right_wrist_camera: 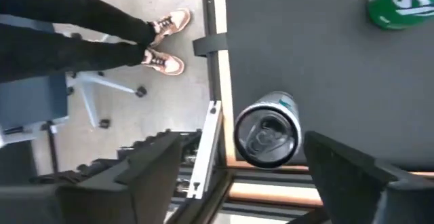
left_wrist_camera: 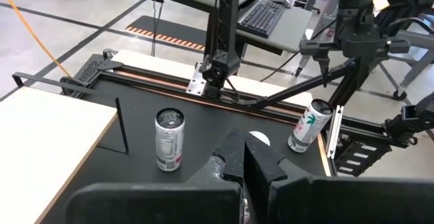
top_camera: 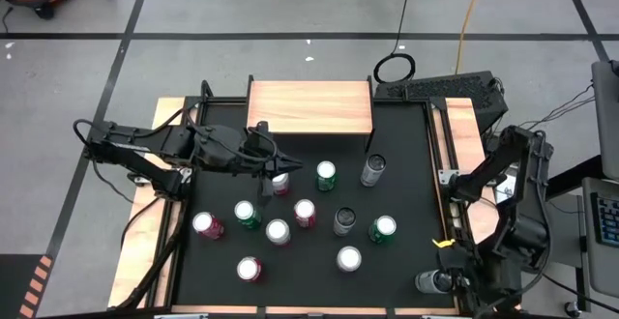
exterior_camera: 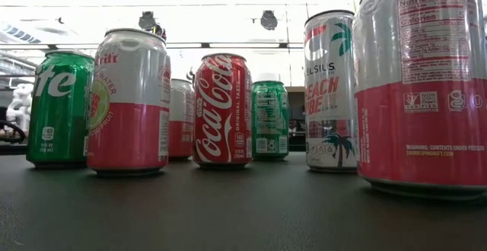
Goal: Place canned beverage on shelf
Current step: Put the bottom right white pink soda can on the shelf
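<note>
The robot's right gripper will close on the upper sides (top_camera: 439, 280) (right_wrist_camera: 268, 133) of the white and teal can at the near corner of the black mat.
The shelf (top_camera: 309, 106), a light-wood board, stands at the table's far edge; it also shows in the left wrist view (left_wrist_camera: 54, 129). Several cans stand upright on the black mat. A white and teal can (right_wrist_camera: 266, 137) stands at the near right corner (top_camera: 432, 280). My right gripper (right_wrist_camera: 244, 149) hangs open above it, pointing steeply down, one finger on either side and clear of it. My left gripper (left_wrist_camera: 244, 159) is shut, raised over the middle of the table (top_camera: 278, 169) near a pink can (top_camera: 280, 184).
A slim silver can (left_wrist_camera: 168, 139) stands near the shelf's right end (top_camera: 373, 169). Green (top_camera: 326, 174), red (top_camera: 305, 213) and pink (top_camera: 206, 224) cans crowd the mat's middle. Wooden side strips (top_camera: 462, 135) flank the mat. A person's legs (right_wrist_camera: 81, 20) stand beside the table's near right corner.
</note>
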`<state>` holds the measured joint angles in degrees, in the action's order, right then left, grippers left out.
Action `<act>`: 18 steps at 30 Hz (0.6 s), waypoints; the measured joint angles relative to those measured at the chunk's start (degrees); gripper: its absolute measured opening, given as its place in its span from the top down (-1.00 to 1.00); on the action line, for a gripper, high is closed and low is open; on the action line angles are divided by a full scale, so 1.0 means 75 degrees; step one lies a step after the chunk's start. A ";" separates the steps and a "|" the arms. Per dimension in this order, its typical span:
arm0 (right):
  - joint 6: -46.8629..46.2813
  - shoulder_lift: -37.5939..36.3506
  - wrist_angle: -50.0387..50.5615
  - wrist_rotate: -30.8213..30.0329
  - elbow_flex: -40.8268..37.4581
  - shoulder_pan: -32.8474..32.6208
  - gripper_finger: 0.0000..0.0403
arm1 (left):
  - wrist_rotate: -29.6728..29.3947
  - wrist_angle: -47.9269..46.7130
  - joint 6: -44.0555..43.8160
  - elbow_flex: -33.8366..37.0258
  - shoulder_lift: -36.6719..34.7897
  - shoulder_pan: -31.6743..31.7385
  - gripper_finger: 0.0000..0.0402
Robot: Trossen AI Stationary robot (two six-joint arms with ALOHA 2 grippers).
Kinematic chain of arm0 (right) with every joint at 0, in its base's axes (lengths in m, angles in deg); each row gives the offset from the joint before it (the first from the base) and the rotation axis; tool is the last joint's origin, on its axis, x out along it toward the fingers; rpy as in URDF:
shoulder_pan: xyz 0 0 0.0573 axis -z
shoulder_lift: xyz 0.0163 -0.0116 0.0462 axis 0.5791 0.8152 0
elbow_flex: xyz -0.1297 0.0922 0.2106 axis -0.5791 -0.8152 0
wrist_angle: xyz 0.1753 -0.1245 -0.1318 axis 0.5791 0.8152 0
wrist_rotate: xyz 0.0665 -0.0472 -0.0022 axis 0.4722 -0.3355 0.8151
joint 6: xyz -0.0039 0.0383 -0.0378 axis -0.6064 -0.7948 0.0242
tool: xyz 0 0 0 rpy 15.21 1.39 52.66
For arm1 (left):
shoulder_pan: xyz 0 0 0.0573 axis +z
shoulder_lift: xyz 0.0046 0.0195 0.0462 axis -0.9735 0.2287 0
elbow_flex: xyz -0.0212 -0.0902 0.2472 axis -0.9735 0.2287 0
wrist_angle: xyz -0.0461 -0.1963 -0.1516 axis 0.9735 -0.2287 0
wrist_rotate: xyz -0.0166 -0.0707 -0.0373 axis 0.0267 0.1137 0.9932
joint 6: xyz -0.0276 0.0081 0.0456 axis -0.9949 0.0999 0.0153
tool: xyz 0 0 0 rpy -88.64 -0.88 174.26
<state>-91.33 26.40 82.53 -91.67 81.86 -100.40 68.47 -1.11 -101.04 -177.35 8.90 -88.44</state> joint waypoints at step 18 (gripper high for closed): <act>0.0189 0.0000 0.0467 -0.0683 -0.0172 -0.0399 -0.64 | -0.0005 0.0003 -0.0190 0.0000 0.0000 0.0000 1.00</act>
<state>-89.90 26.40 86.03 -96.80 80.57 -103.40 68.44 -1.09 -102.47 -177.35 8.90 -88.44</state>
